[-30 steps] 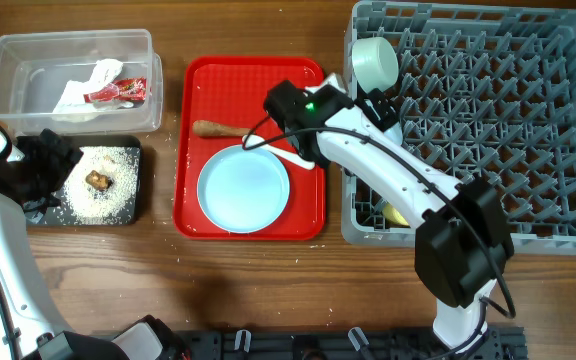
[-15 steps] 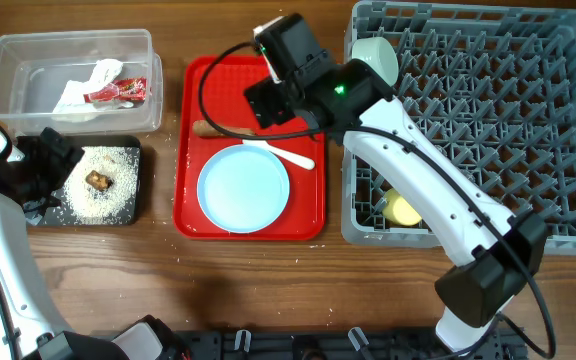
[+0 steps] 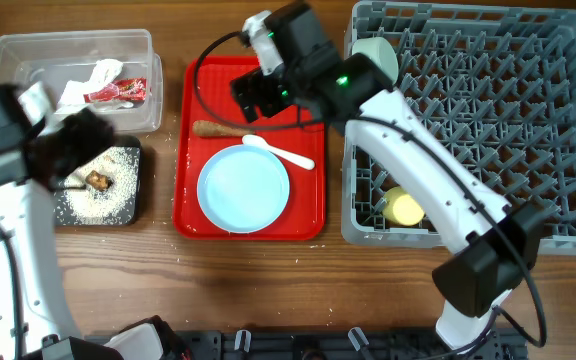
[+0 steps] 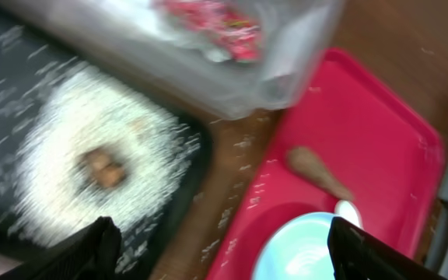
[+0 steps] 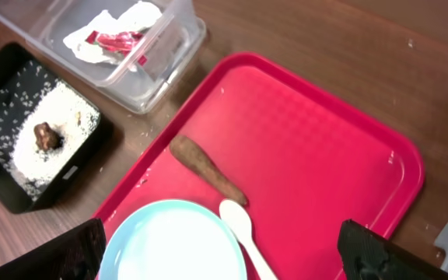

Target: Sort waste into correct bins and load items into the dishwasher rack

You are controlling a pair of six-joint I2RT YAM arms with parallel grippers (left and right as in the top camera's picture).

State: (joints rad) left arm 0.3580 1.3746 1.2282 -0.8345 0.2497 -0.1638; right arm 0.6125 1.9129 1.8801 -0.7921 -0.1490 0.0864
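Observation:
Next, I grip the pale blue plate's edge (image 3: pixel 286 177) that faces the grey rack, near the white spoon's handle, with my right gripper to load it.
The pale blue plate (image 3: pixel 243 188), white spoon (image 3: pixel 280 151) and brown stick food (image 3: pixel 215 129) lie on the red tray (image 3: pixel 308 222). My right gripper (image 3: pixel 251 95) hovers open and empty above the tray's far end; its wrist view shows the stick (image 5: pixel 207 169), spoon (image 5: pixel 239 222) and plate (image 5: pixel 173 241) below. My left gripper (image 3: pixel 80 140) is open and empty over the black tray (image 3: pixel 128 213) with rice (image 3: pixel 108 190) and a brown lump (image 3: pixel 97 179). The clear tub (image 3: pixel 28 60) holds the napkin (image 3: pixel 86 88) and red wrapper (image 3: pixel 118 92). A pale bowl (image 3: pixel 375 60) and the yellow cup (image 3: pixel 404 208) sit in the grey rack (image 3: pixel 568 130).
Loose rice grains lie on the wood between the black tray and the red tray (image 4: pixel 232 210). The rack fills the right side of the table.
My right arm has swung from the rack back over the far end of the red tray. My left arm has moved right, over the black tray.

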